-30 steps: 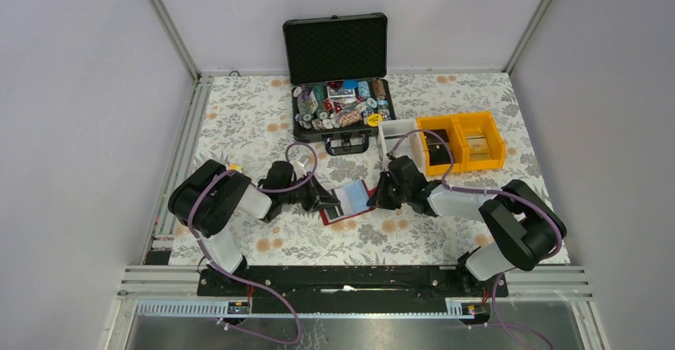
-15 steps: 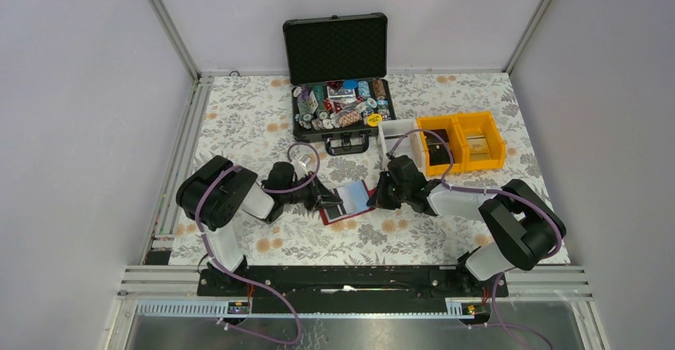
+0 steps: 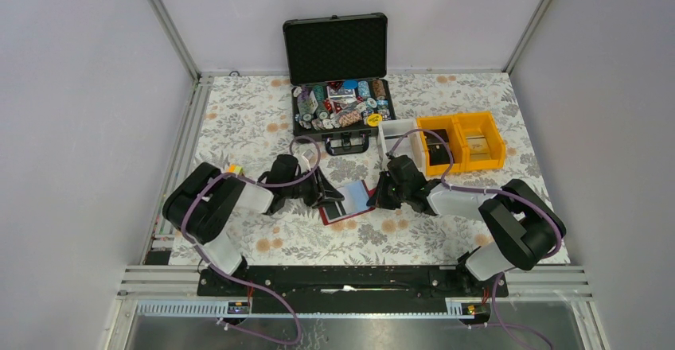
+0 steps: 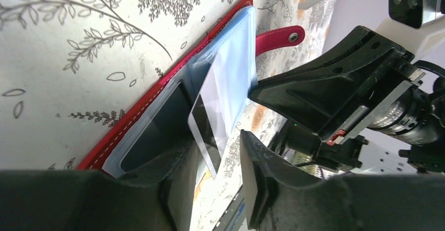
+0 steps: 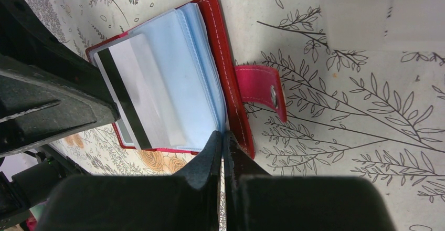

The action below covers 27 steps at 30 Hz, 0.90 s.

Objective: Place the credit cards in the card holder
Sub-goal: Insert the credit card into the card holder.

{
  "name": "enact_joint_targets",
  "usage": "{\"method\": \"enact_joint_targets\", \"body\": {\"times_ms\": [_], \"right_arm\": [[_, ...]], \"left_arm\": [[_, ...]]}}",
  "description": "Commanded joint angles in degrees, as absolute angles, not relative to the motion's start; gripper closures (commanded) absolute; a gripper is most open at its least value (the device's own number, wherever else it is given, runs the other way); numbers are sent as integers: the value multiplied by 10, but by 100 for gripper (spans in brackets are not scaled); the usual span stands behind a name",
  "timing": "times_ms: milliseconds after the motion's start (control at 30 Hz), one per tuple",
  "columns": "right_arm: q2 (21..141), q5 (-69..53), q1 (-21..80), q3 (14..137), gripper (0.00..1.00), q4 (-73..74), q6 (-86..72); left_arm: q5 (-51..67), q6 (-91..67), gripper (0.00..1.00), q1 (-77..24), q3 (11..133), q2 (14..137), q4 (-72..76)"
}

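Note:
The credit card's striped end sticks up out of the sleeve, so the robot's left gripper will open, take the credit card's outer edge [image 4: 201, 148] and push it deeper.
The dark red card holder [image 3: 354, 204] lies open on the floral cloth, its pale blue plastic sleeves fanned out. It also shows in the left wrist view [image 4: 157, 92] and the right wrist view [image 5: 218, 42]. A grey-white credit card [image 4: 210, 121] with a black stripe sits partly inside a sleeve; it also shows in the right wrist view [image 5: 139, 89]. My left gripper [image 4: 220, 184] is open, its jaws on either side of the card's free end. My right gripper [image 5: 223, 136] is shut on the holder's right edge, next to the snap tab [image 5: 260, 89]. Another card, a dark one, is in view in the holder's other sleeve.
An open black case [image 3: 338, 87] full of poker chips stands at the back. A white bin [image 3: 396, 135] and two yellow bins [image 3: 462, 143] stand to the right of it, close behind my right arm. Both grippers [image 3: 326, 196] [image 3: 382, 197] flank the holder.
My left arm has shifted, and its gripper has opened a little at the holder's left side. The right arm and the holder have not moved.

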<state>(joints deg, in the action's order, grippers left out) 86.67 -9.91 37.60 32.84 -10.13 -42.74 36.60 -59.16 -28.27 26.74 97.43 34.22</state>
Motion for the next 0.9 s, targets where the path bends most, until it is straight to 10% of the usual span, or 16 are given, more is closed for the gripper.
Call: {"method": "enact_joint_targets", "body": {"times_ms": [0, 267, 867], "right_arm": [[886, -45, 381, 324, 100, -53, -411], [885, -44, 381, 324, 100, -52, -407], [886, -48, 381, 323, 100, -54, -403]], "left_arm": [[315, -529, 61, -283, 287, 944, 233], [285, -508, 54, -290, 298, 918, 165], [270, -516, 81, -341, 368, 953, 129]]}}
